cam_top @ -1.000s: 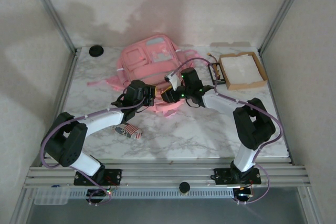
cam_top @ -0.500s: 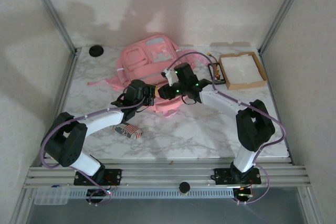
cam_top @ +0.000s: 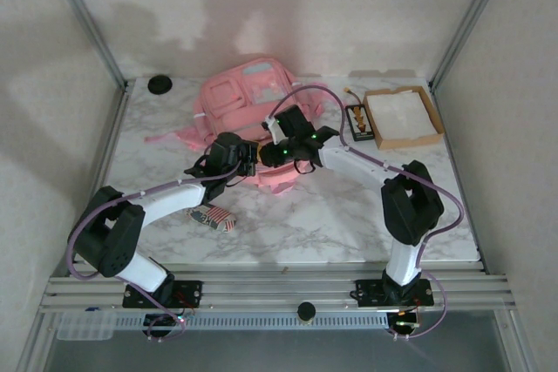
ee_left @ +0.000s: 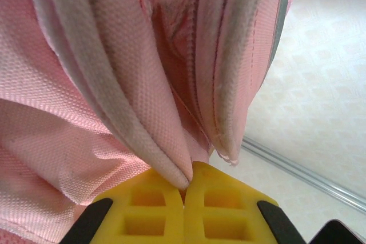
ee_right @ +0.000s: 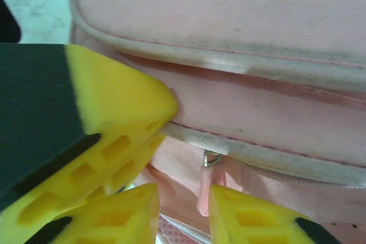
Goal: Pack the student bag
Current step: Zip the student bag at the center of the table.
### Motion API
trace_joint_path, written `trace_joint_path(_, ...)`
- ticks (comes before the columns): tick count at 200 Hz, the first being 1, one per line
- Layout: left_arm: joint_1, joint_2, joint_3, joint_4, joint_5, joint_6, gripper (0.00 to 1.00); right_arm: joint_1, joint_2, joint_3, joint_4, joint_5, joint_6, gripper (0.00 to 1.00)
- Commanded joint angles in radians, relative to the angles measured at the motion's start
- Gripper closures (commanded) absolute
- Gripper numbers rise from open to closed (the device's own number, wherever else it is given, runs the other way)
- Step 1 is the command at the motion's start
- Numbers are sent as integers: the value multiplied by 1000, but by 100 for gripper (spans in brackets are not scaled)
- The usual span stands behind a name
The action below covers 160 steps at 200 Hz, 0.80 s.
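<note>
Next, I move in and grip the pink zip pull closer to the metal slider [ee_right: 211, 158] before zipping the bag shut, as only the pull's loose end reaches my right gripper's fingers.
The student bag [cam_top: 240, 98], pink with pale panels, lies at the back middle of the marble table. My left gripper [cam_top: 248, 163] is at the bag's near edge. In the left wrist view it [ee_left: 187, 182] is shut on a fold of pink fabric [ee_left: 68, 112] edged with grey piping. My right gripper [cam_top: 275, 153] sits just right of it at the same edge. In the right wrist view it [ee_right: 183, 198] is open, with a pink zip pull [ee_right: 203, 191] hanging from a metal slider between its fingertips [ee_right: 243, 215], close to the right one. The left gripper's yellow finger [ee_right: 114, 124] shows at left.
A shallow cardboard box [cam_top: 401, 117] stands at the back right with a small dark object [cam_top: 359, 121] beside it. A black round thing [cam_top: 159, 84] lies at the back left. A striped pouch [cam_top: 214, 216] lies under the left arm. Frame posts rise at both back corners.
My right gripper has turned a little and still sits close beside the left gripper. The left arm and the bag have stayed still.
</note>
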Motion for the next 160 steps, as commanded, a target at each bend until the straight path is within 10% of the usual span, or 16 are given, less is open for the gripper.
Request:
trace_joint_path(1, 9, -18, 44, 58, -17, 16, 100, 8, 18, 47, -32, 66, 2, 70)
trace_joint_path(160, 9, -26, 8, 109, -6, -20, 100, 24, 38, -10, 9, 122, -33, 68)
